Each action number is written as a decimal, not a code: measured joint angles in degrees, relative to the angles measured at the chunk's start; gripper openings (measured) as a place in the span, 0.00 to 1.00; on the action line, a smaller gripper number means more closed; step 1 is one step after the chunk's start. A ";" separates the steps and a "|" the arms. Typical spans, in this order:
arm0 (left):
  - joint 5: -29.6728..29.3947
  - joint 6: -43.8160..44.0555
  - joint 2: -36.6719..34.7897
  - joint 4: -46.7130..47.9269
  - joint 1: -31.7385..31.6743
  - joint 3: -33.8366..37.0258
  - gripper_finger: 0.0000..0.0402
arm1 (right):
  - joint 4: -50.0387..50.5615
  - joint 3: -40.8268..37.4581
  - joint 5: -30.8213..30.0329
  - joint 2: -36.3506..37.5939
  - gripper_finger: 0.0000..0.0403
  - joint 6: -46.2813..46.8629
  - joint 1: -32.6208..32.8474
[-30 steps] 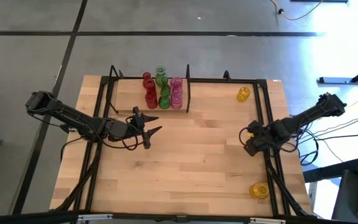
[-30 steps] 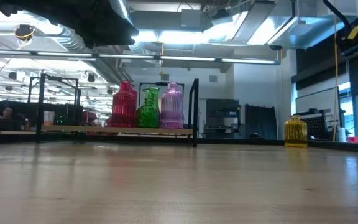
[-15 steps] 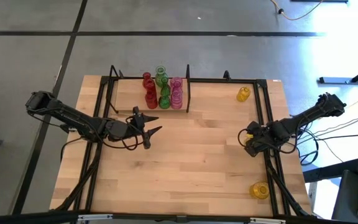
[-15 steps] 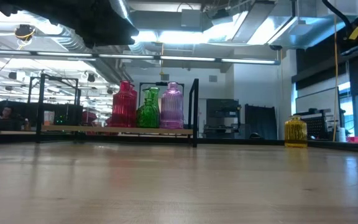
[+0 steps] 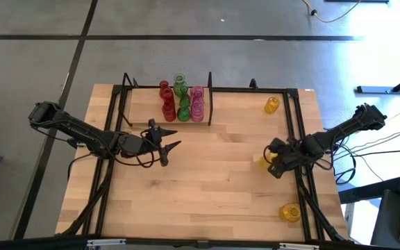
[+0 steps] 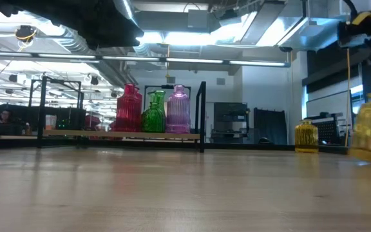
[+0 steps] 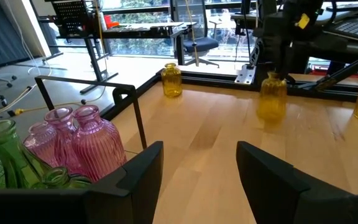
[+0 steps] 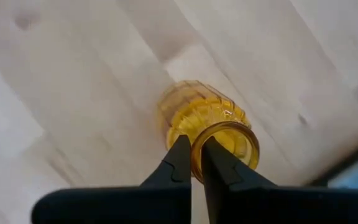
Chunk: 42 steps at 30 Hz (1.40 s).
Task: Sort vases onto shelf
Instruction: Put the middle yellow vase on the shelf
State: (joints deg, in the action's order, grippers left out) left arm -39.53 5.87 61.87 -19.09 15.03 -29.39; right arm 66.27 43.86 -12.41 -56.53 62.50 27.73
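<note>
The robot's right gripper will release the yellow vase in the middle of the table, on bare wood (image 5: 210, 173) in front of the pink vases.
The shelf (image 5: 143, 111) lies at the table's far left, with its black upright divider (image 5: 210, 104) at its right end. Red, green and pink vases (image 5: 180, 101) stand on it beside the divider, and the low view shows the same vases (image 6: 152, 109). My right gripper (image 5: 273, 161), at the table's right, is shut on a yellow vase (image 8: 205, 118), which the left wrist view also shows as a yellow vase (image 7: 272, 97). My left gripper (image 5: 169, 146) hovers open in front of the shelf, touching nothing. My right gripper holds the yellow vase by the rim of its mouth (image 8: 194, 155). One finger (image 8: 219, 165) is inside the neck and the other (image 8: 178, 158) outside, pinching the wall between them. The fingers come from above, pointing down. The vase hangs upright below them; whether its base touches the table, I cannot tell.
Another yellow vase (image 5: 272, 105) stands at the table's far right and one more (image 5: 289, 212) near the right front corner. Black frame rods (image 5: 301, 139) run along the table's right and left sides. Bare wood (image 5: 214, 173) lies between the two arms.
My right gripper has moved a little toward the table's left, carrying the yellow vase with it. In the low view the vase has come into the picture from the right edge. The left arm has kept still.
</note>
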 joint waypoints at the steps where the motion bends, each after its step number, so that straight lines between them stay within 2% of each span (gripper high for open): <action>1: 0.00 0.00 0.00 0.00 -0.01 0.01 0.49 | -1.51 0.00 -0.21 -0.02 0.01 -0.83 0.00; 11: -0.02 0.00 0.00 0.00 -0.01 -0.01 0.49 | -15.99 1.24 -4.29 -3.06 0.00 -13.38 -0.02; 22: -0.02 0.00 -0.02 0.04 -0.01 -0.01 0.49 | -21.88 13.60 -8.85 -20.14 0.00 -36.54 -0.14; 33: 0.00 -0.02 -0.02 0.15 -0.01 -0.01 0.49 | -21.73 30.03 -5.08 -39.19 0.00 -53.12 -4.56; 42: 0.00 -0.04 -0.02 0.18 -0.01 -0.01 0.49 | -22.09 36.78 -1.57 -46.88 0.00 -57.22 -7.34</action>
State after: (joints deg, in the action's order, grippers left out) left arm -39.53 5.82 61.84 -18.91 15.03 -29.41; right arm 44.18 80.64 -13.98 -103.42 5.28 20.38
